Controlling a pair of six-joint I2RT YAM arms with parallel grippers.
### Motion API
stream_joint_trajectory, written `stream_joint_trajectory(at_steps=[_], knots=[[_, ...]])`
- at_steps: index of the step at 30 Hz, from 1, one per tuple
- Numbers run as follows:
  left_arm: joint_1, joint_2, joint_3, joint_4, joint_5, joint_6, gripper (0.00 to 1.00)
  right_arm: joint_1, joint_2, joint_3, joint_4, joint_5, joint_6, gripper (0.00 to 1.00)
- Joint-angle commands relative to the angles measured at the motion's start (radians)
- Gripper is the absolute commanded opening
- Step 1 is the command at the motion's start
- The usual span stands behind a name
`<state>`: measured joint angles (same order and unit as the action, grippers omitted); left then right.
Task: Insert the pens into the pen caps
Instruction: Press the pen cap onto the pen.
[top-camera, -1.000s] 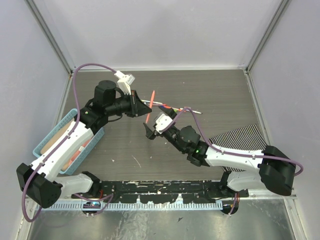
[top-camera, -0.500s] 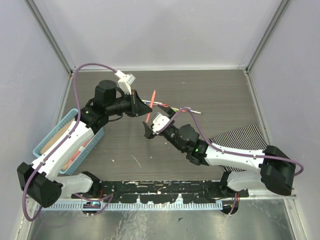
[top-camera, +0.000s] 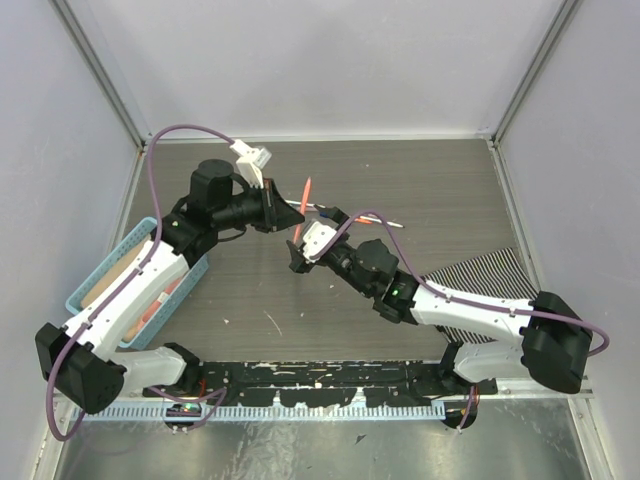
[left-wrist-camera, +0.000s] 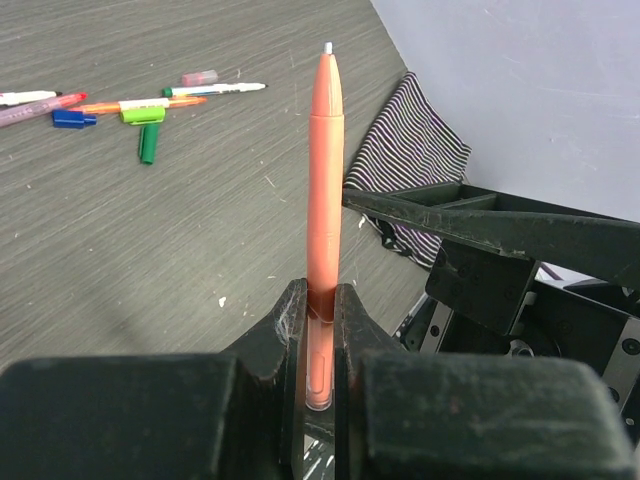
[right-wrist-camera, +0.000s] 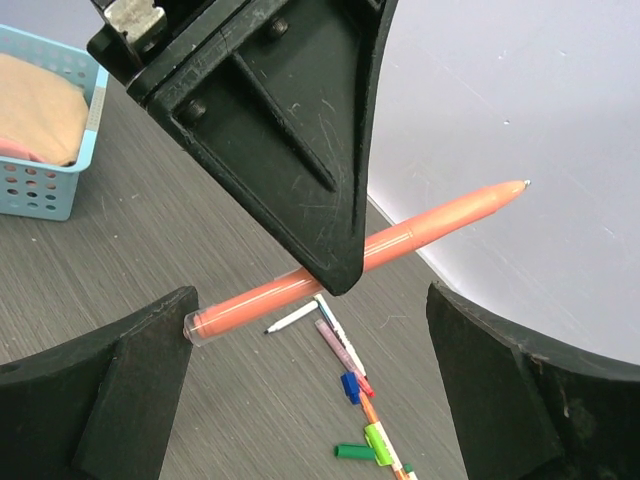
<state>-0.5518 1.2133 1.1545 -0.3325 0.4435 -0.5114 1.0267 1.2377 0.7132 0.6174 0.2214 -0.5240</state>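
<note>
The robot's left gripper needs to put the all-orange pen, now held high over the table's middle, down on the bare table (top-camera: 262, 280) just behind the thin white scratch.
My left gripper (left-wrist-camera: 320, 318) is shut on the lower part of an all-orange pen (left-wrist-camera: 325, 170), which stands with its tip up. From above, that pen (top-camera: 305, 192) sits in the left gripper (top-camera: 288, 214) over the table's middle. My right gripper (right-wrist-camera: 310, 305) is open, its fingers either side of the pen's clear rear end (right-wrist-camera: 215, 318) without touching it. Several more pens (right-wrist-camera: 340, 345) lie on the table below. Among them are a blue pen cap (right-wrist-camera: 350, 385), a dark green one (right-wrist-camera: 355, 452) and a light green one (right-wrist-camera: 378, 440). A pink cap (left-wrist-camera: 199, 77) lies beyond them.
A blue basket (top-camera: 95, 295) with flat items stands at the left edge under the left arm. A striped cloth (top-camera: 480, 275) lies at the right, partly under the right arm. The loose pens (top-camera: 365, 218) lie behind both grippers. Grey walls close in the table.
The right arm has crept a little up and left, bringing its open fingers closer round the orange pen's lower end. The left arm and the pen have stayed still.
</note>
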Motion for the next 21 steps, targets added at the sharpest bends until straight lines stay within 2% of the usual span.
stream_joint_trajectory(at_steps=[1, 4, 14, 21], knots=[[-0.002, 0.013, 0.023, -0.02, 0.037, 0.011, 0.0, -0.03, -0.016, 0.067, 0.038, 0.006, -0.029, 1.0], [-0.002, 0.017, 0.022, -0.023, 0.04, 0.012, 0.0, -0.035, -0.019, 0.072, 0.032, 0.005, -0.036, 1.0], [-0.002, 0.015, 0.052, -0.032, -0.021, 0.027, 0.0, -0.034, -0.03, 0.084, -0.178, -0.249, 0.023, 1.0], [-0.003, 0.036, 0.097, -0.049, -0.055, 0.044, 0.0, -0.032, -0.092, 0.04, -0.22, -0.278, 0.111, 1.0]])
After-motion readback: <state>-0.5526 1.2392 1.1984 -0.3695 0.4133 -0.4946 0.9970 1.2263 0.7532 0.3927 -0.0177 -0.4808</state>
